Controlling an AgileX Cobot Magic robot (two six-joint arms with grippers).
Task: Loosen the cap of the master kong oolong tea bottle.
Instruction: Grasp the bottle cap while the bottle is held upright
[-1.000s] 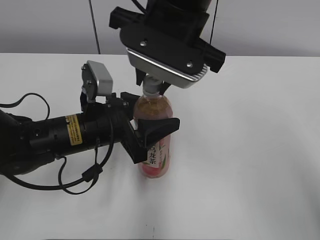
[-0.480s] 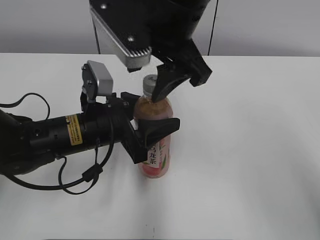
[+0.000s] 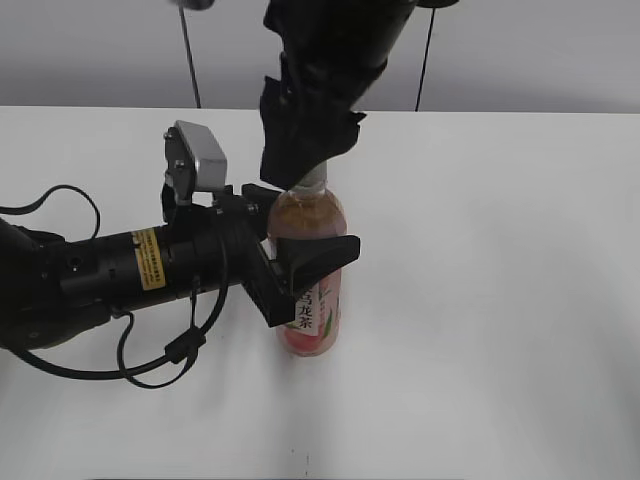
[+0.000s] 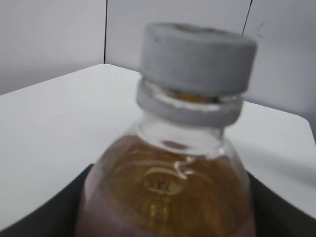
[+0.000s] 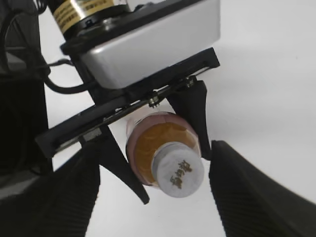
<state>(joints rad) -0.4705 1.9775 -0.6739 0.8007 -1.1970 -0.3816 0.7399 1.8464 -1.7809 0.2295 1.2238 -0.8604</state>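
The raised cap still sits on the bottle's neck above its ring; my right gripper, turned back open, should grip the cap's sides point(image 5: 177, 169) and twist farther.
The master kong oolong tea bottle point(image 3: 318, 305) stands upright on the white table, with amber tea and a pink label. My left gripper point(image 3: 300, 228) is shut on its upper body; its black fingers flank the bottle's shoulder in the left wrist view point(image 4: 168, 207). The cap point(image 5: 178, 175), white with a dark mark on top, also shows in the left wrist view point(image 4: 197, 57). My right gripper point(image 3: 300, 165) hangs over the bottle top and hides most of the cap in the exterior view. In the right wrist view it point(image 5: 155, 163) is open, with a finger on each side of the cap and a gap to each.
The white table point(image 3: 500, 300) stretches right and in front of the bottle. My left arm point(image 3: 110, 270) lies across the left side with black cables point(image 3: 60, 200) beside it. A grey wall runs behind the far edge.
My right wrist has turned above the cap; its silver camera swung from the front round to the upper left and out of view. The bottle and left arm have not moved.
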